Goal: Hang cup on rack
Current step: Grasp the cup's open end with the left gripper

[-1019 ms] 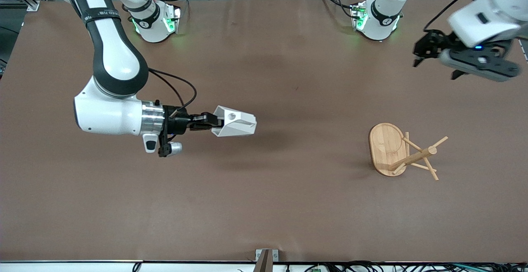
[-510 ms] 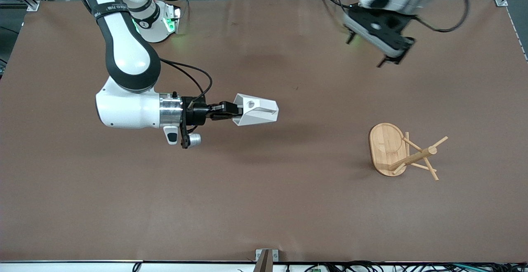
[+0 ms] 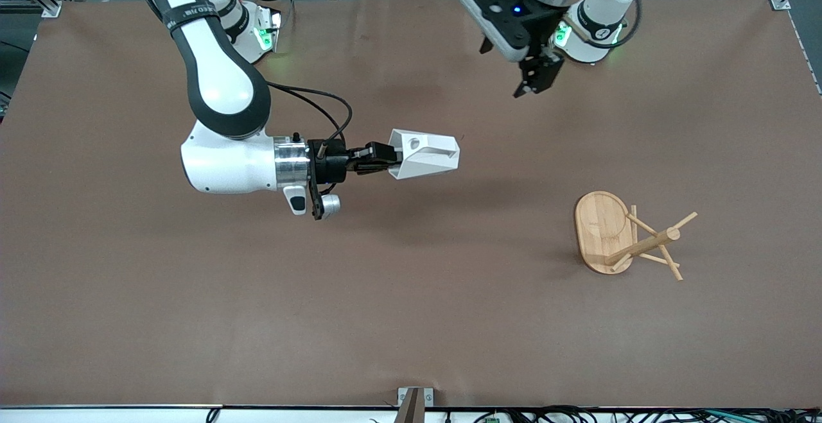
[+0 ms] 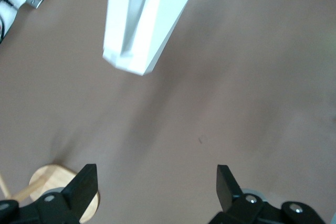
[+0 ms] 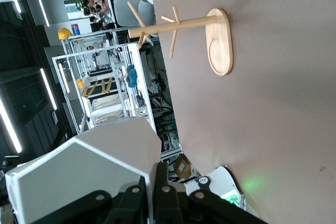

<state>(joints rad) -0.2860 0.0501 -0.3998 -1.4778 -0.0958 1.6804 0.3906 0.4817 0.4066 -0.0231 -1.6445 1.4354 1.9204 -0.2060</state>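
Observation:
The white faceted cup has its rim held by my right gripper, and next its opposite end, the bottom end (image 3: 448, 155) (image 4: 129, 59), should have my left gripper close around it.
My right gripper (image 3: 384, 153) is shut on the rim wall of the white faceted cup (image 3: 425, 152) and holds it on its side above the middle of the table. In the right wrist view the cup (image 5: 84, 177) fills the corner by the closed fingers (image 5: 160, 192). The bamboo rack (image 3: 626, 238) stands upright on its oval base toward the left arm's end, and also shows in the right wrist view (image 5: 181, 27). My left gripper (image 3: 536, 81) is open and empty, up over the table near its own base. Its view shows the cup (image 4: 142, 22) and the rack's base (image 4: 44, 179).
The two arm bases (image 3: 241, 31) (image 3: 594, 31) stand at the table edge farthest from the front camera. A small metal bracket (image 3: 414, 397) sits at the edge nearest the front camera. Brown table surface (image 3: 411, 294) lies between cup and rack.
My right gripper has carried the cup toward the left arm's end of the table. My left arm has swung in from the table's end to over the area by its base.

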